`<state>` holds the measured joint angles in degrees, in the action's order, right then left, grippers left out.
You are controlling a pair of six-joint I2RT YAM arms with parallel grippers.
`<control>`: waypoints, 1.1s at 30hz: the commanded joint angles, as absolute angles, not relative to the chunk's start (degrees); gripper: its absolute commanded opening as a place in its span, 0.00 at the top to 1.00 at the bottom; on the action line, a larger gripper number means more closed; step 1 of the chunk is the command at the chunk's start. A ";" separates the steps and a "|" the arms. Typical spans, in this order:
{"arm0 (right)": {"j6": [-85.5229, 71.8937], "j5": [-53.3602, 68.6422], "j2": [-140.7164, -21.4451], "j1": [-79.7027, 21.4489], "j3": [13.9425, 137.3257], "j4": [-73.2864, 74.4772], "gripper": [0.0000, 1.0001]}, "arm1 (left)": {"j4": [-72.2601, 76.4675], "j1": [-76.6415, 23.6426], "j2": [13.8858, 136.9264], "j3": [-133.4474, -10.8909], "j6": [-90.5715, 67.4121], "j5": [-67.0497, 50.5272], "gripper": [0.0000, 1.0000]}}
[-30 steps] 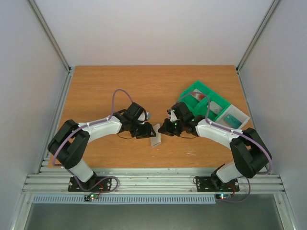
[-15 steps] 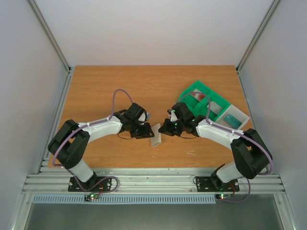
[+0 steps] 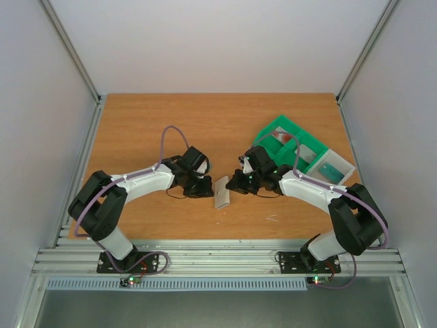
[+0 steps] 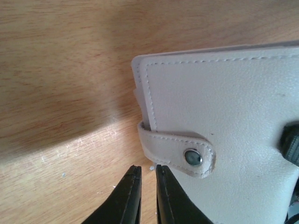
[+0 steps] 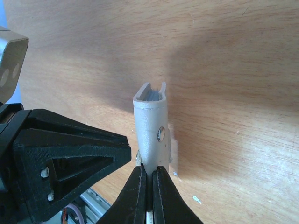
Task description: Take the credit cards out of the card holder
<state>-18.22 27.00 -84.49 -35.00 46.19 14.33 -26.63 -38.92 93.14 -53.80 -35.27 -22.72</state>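
Note:
The nearly shut fingers of my left gripper are below the card holder's fastened snap tab, so next I open them and pinch the tab's rounded end (image 4: 208, 163).
The pale card holder (image 3: 222, 193) stands on its long edge on the wooden table between my two grippers. My right gripper (image 5: 150, 173) is shut on its near edge. Blue-grey card edges (image 5: 150, 94) show in its far open end. In the left wrist view the card holder (image 4: 224, 107) fills the right side, its snap tab (image 4: 180, 151) fastened. My left gripper (image 4: 148, 170) is empty, its jaws almost together, just below and left of the tab, not touching it. A pinkish-red card (image 3: 276, 139) and a teal card (image 3: 332, 170) lie in the trays.
A bright green compartment tray (image 3: 304, 140) sits at the right back, with a white tray (image 3: 347, 166) against its near right side. The left gripper's black body (image 5: 60, 154) is close to the left of the holder. Cage walls surround the table.
My left gripper has drawn back to the left, away from the holder. The holder has tilted a little and shows more of its face. The right arm has hardly moved.

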 commanded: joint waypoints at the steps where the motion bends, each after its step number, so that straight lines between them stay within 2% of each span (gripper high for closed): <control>1: -18.86 27.28 -84.15 -35.41 45.88 12.48 0.99 | -24.90 -38.98 93.16 -54.04 -35.07 -25.01 0.89; 4: -18.96 27.11 -84.50 -35.42 45.80 12.24 0.99 | -21.66 -38.98 91.61 -52.92 -36.41 -26.87 0.85; 9: -19.36 27.11 -85.61 -35.41 45.32 11.21 0.99 | -19.45 -38.99 89.84 -52.24 -37.26 -27.28 0.70; 15: -20.04 27.33 -86.30 -35.41 44.57 9.85 0.99 | -18.88 -38.99 92.64 -52.21 -36.36 -27.96 0.62; 27: -20.49 27.34 -86.78 -35.37 44.15 9.07 0.99 | -19.61 -40.40 95.90 -53.10 -35.62 -25.53 0.63; 33: -20.50 27.69 -87.60 -35.35 44.03 8.42 0.99 | -23.45 -40.38 98.14 -55.02 -34.26 -20.81 0.69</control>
